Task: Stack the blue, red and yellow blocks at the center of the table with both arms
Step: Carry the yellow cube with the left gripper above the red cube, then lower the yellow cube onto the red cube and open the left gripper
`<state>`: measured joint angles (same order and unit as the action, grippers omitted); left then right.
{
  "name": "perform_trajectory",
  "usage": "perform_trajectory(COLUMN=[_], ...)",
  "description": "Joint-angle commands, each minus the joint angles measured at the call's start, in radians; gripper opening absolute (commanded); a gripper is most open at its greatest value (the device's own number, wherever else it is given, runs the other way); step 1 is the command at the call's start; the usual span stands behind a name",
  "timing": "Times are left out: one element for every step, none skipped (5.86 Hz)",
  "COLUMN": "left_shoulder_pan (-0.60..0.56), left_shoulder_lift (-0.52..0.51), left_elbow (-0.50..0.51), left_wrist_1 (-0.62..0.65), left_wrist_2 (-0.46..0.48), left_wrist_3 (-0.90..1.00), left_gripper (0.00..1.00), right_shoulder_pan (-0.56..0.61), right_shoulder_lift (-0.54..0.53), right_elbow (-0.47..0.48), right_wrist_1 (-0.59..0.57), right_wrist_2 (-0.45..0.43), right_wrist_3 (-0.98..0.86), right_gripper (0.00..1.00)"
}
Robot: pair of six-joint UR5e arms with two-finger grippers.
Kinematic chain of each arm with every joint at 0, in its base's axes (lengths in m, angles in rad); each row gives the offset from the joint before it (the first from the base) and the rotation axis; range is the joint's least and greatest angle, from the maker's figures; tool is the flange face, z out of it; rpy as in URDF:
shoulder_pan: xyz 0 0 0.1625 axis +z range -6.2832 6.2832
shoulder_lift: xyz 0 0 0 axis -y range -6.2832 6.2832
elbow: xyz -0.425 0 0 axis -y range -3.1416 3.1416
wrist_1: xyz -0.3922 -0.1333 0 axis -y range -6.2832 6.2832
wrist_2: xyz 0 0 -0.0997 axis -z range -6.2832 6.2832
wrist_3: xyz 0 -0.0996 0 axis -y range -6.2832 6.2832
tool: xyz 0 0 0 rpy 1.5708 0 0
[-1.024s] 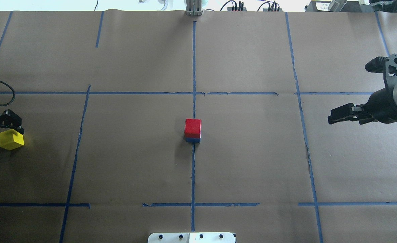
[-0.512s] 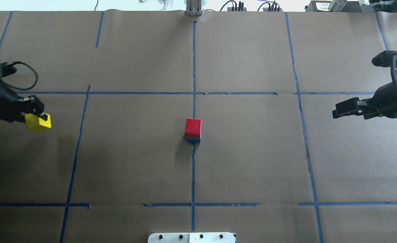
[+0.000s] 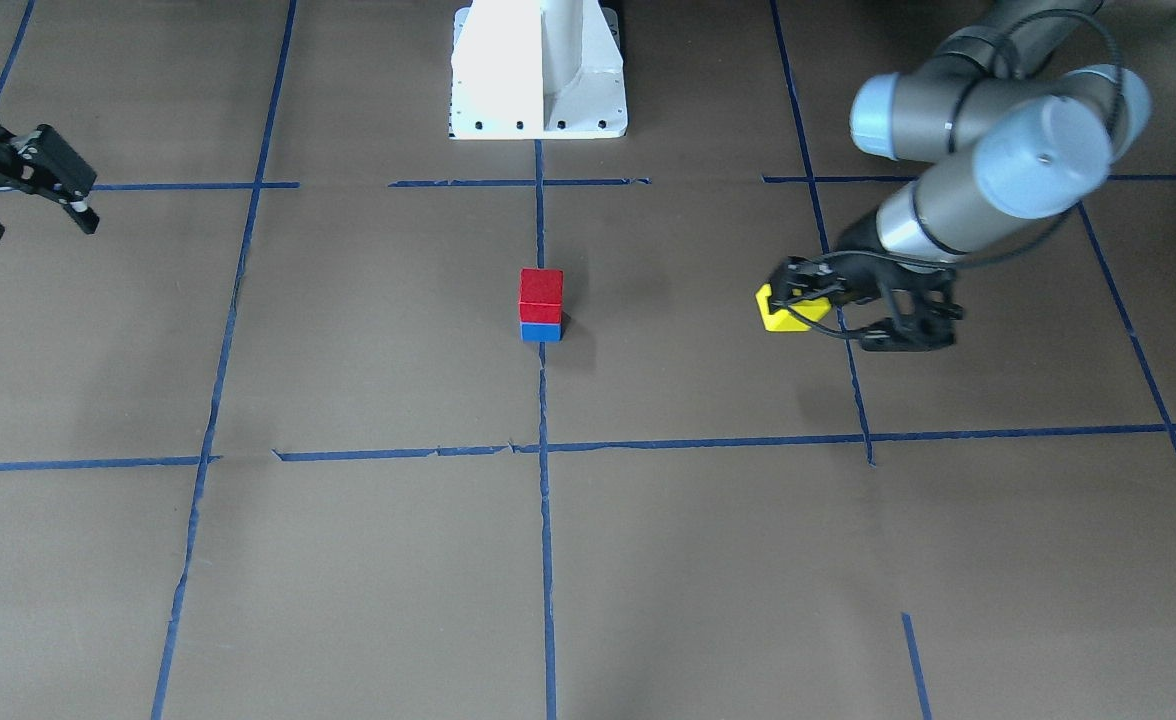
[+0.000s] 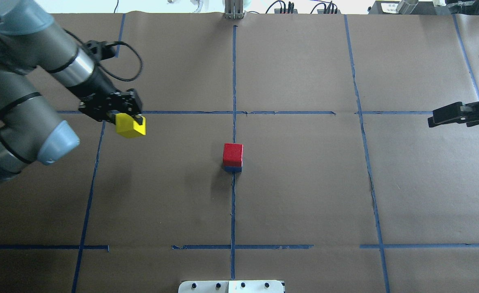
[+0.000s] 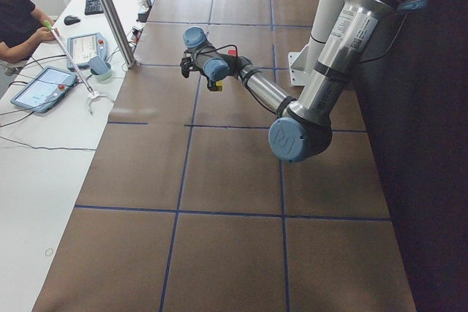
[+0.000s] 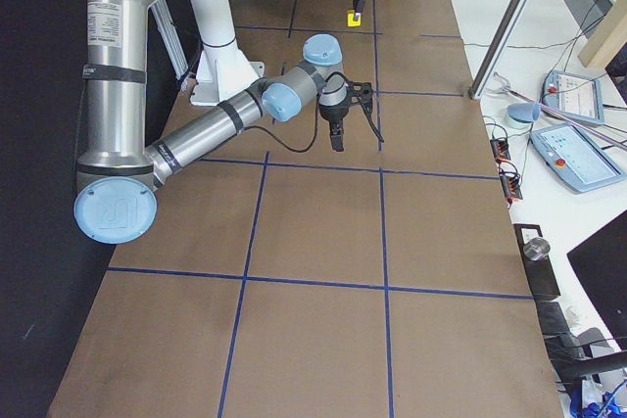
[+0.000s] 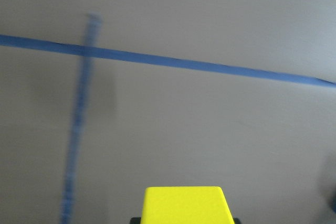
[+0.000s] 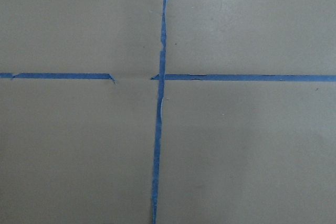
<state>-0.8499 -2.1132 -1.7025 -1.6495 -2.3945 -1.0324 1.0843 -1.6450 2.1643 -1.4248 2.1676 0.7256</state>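
Observation:
The robot's left gripper needs to release the yellow block on top of the red block [image 3: 541,283], which rests over the blue one.
A red block [image 4: 233,154] sits on a blue block [image 4: 232,168] at the table's centre; the stack also shows in the front view, red [image 3: 541,285] over blue [image 3: 540,331]. My left gripper [image 4: 130,121] is shut on a yellow block [image 4: 130,125] and holds it above the table, left of and a little beyond the stack. The yellow block also shows in the front view [image 3: 791,310] and at the bottom of the left wrist view [image 7: 182,204]. My right gripper [image 4: 431,121] is open and empty at the far right edge; it also shows in the front view [image 3: 40,228].
Blue tape lines [image 4: 234,81] divide the brown paper table into squares. The white robot base [image 3: 538,70] stands at the near edge. A side bench with tablets [image 5: 44,85] and a metal post [image 5: 113,12] lies past the table's far side.
My left arm has carried the yellow block to the right, from the table's left edge toward the centre stack. My right gripper has drawn back toward the right edge. The stack has not moved.

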Motion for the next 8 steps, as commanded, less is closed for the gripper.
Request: perform_trajectory(left_shoulder_pan=[0.142, 0.152, 0.194, 0.266, 0.27, 0.272, 0.272, 0.272], left_shoulder_lift=[-0.26, -0.386, -0.448, -0.464, -0.461, -0.461, -0.459, -0.459], left_elbow=[0.045, 0.173, 0.243, 0.259, 0.261, 0.268, 0.268, 0.268], left_wrist_1=[0.198, 0.241, 0.258, 0.258, 0.258, 0.26, 0.26, 0.258], left_wrist_2=[0.137, 0.152, 0.202, 0.268, 0.27, 0.271, 0.273, 0.306], left_wrist_3=[0.0, -0.002, -0.018, -0.061, -0.067, -0.068, -0.069, -0.068], left_gripper=[0.0, 0.0, 0.0, 0.0, 0.0, 0.0, 0.0, 0.0], right_shoulder_pan=[0.098, 0.12, 0.129, 0.131, 0.132, 0.132, 0.131, 0.131], right_shoulder_lift=[-0.036, -0.056, -0.062, -0.064, -0.064, -0.065, -0.068, -0.07], right_elbow=[-0.056, -0.067, -0.066, -0.066, -0.064, -0.063, -0.067, -0.067], right_wrist_1=[0.001, 0.003, 0.003, 0.004, 0.004, 0.007, 0.01, 0.01], right_wrist_2=[0.055, 0.055, 0.057, 0.06, 0.06, 0.075, 0.075, 0.075], right_wrist_3=[-0.176, -0.225, -0.232, -0.232, -0.232, -0.23, -0.23, -0.23], right_gripper=[1.0, 1.0, 1.0, 1.0, 1.0, 1.0, 1.0, 1.0])
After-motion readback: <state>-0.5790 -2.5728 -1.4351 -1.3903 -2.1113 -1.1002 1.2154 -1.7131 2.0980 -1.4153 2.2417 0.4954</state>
